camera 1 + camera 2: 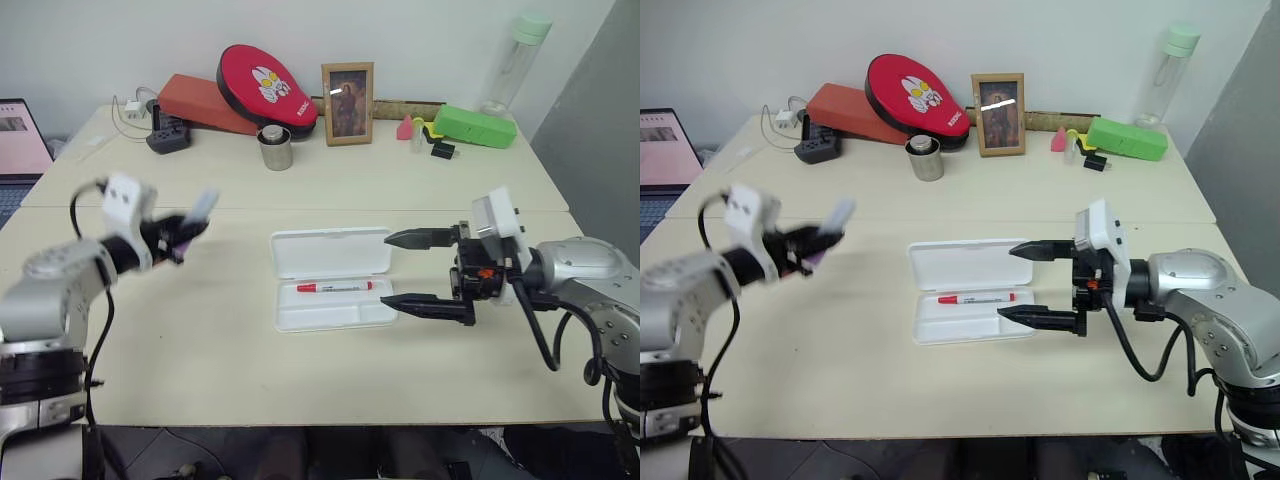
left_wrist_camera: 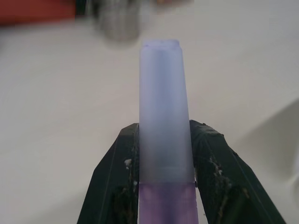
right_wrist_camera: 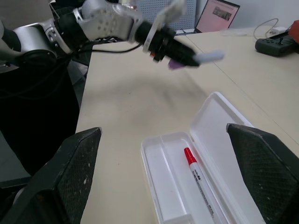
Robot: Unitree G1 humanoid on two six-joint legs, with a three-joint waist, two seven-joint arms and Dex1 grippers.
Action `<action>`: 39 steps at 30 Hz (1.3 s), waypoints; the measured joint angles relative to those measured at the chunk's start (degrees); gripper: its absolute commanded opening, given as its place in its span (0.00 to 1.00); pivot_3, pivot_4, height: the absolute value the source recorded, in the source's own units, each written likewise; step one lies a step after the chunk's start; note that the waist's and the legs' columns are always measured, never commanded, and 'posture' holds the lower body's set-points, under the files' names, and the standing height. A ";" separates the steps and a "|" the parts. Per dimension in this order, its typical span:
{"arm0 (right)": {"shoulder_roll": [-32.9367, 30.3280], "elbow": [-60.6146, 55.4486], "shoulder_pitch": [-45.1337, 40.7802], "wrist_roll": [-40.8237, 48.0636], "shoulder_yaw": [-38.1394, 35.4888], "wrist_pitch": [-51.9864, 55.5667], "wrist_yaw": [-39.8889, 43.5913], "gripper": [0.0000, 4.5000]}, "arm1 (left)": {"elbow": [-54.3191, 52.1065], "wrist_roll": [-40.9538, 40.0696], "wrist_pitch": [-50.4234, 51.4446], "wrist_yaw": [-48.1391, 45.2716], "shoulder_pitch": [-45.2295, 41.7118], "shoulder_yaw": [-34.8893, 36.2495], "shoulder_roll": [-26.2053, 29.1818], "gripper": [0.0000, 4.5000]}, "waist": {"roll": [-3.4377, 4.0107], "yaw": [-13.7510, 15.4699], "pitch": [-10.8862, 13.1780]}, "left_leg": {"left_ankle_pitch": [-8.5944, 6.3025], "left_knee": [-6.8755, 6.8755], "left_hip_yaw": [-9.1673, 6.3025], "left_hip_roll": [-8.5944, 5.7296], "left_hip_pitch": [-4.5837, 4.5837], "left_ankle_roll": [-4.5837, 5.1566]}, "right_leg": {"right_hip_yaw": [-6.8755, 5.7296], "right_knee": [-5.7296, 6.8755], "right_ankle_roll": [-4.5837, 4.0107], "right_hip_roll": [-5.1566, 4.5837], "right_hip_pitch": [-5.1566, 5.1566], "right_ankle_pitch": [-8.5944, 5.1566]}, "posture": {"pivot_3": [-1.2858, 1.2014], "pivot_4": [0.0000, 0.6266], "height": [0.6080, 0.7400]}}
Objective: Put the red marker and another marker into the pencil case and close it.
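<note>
The robot's left gripper will release the lavender marker in the tray's long near compartment (image 1: 319, 317), next to the red marker.
The white pencil case (image 1: 300, 252) lies open in the middle of the table, lid flat toward the far side. The red marker (image 1: 334, 287) lies inside its tray, also seen as the red marker (image 3: 199, 179). My left gripper (image 1: 178, 236) hangs above the table left of the case, shut on the other marker (image 2: 163, 116), a pale lavender one with a purple end, which sticks out past the fingers (image 2: 212, 154). My right gripper (image 1: 408, 269) stands open just right of the case, one finger by the lid and one by the tray.
Along the far edge stand a metal cup (image 1: 275, 147), a picture frame (image 1: 347, 104), a red round pad (image 1: 265, 85), a red box (image 1: 200, 101), a green oblong box (image 1: 474, 126), a bottle (image 1: 518, 55) and a power strip (image 1: 167, 135). A laptop (image 1: 20, 135) sits at the left.
</note>
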 measured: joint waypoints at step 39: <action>-3.87 -9.51 16.11 1.94 -9.06 0.24 -8.45 1.00 | -2.11 19.17 -11.14 -25.53 -4.58 -41.58 -1.27 0.28 | 0.07 -1.09 0.02 | 0.00 0.00 0.16 0.02 0.08 0.04 | -0.06 0.08 0.01 0.20 0.09 -0.01 | 0.52 0.24 1.00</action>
